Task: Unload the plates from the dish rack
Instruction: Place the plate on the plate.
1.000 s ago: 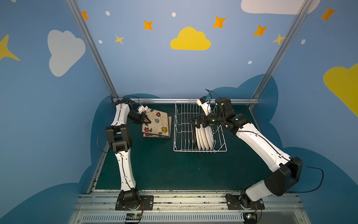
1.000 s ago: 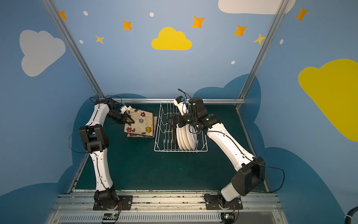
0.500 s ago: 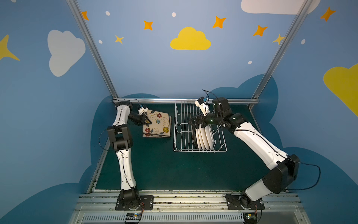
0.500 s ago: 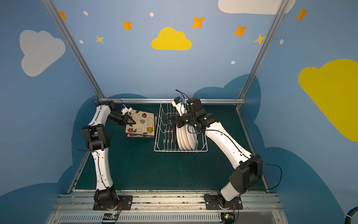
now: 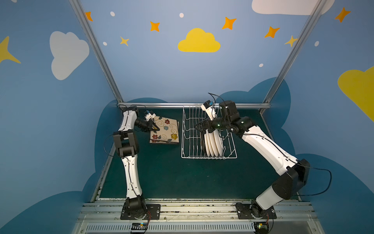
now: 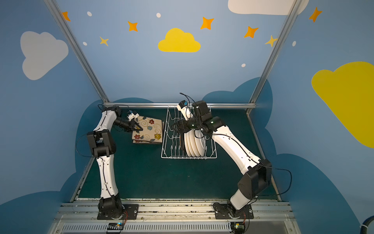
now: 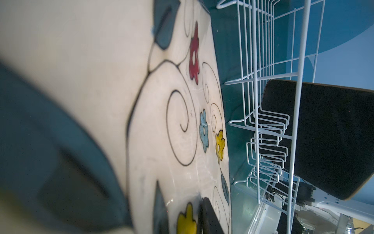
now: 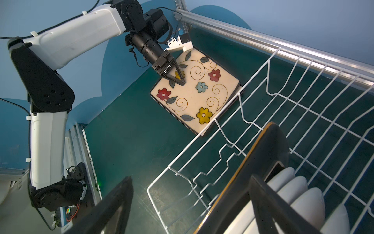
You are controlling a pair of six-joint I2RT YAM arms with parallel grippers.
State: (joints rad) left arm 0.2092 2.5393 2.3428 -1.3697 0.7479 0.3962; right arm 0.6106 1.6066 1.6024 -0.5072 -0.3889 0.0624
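Note:
Next, I release the cream flowered plate with my left gripper flat on top of the low stack [image 5: 164, 131] beside the dish rack.
The white wire dish rack [image 5: 208, 157] [image 6: 188, 157] [image 7: 257, 101] [image 8: 269, 60] holds several upright round white plates [image 5: 214, 141] [image 6: 195, 143] [image 8: 299, 194] and one dark plate [image 5: 202, 141] [image 6: 182, 141] [image 7: 323, 131] [image 8: 267, 150]. My right gripper [image 5: 202, 126] [image 6: 178, 127] [image 8: 190, 179] is open, with its fingers on either side of the dark plate's upper edge. Left of the rack, a cream flowered plate [image 5: 166, 129] [image 6: 149, 129] [image 7: 172, 121] [image 8: 198, 91] lies tilted on a low stack. My left gripper [image 5: 155, 128] [image 6: 139, 128] [image 8: 180, 80] is shut on the middle of its left edge. One finger [image 7: 208, 218] lies on the plate's face.
The metal back rail [image 5: 194, 105] [image 8: 263, 40] runs just behind the rack and the stack. Dark green mat [image 5: 182, 178] extends in front of both, up to the base rail [image 5: 192, 208]. Blue side walls close in on the left and right.
My right gripper has edged a little leftward over the dark plate, still open. My left arm's elbow has shifted slightly, and its gripper stays on the flowered plate.

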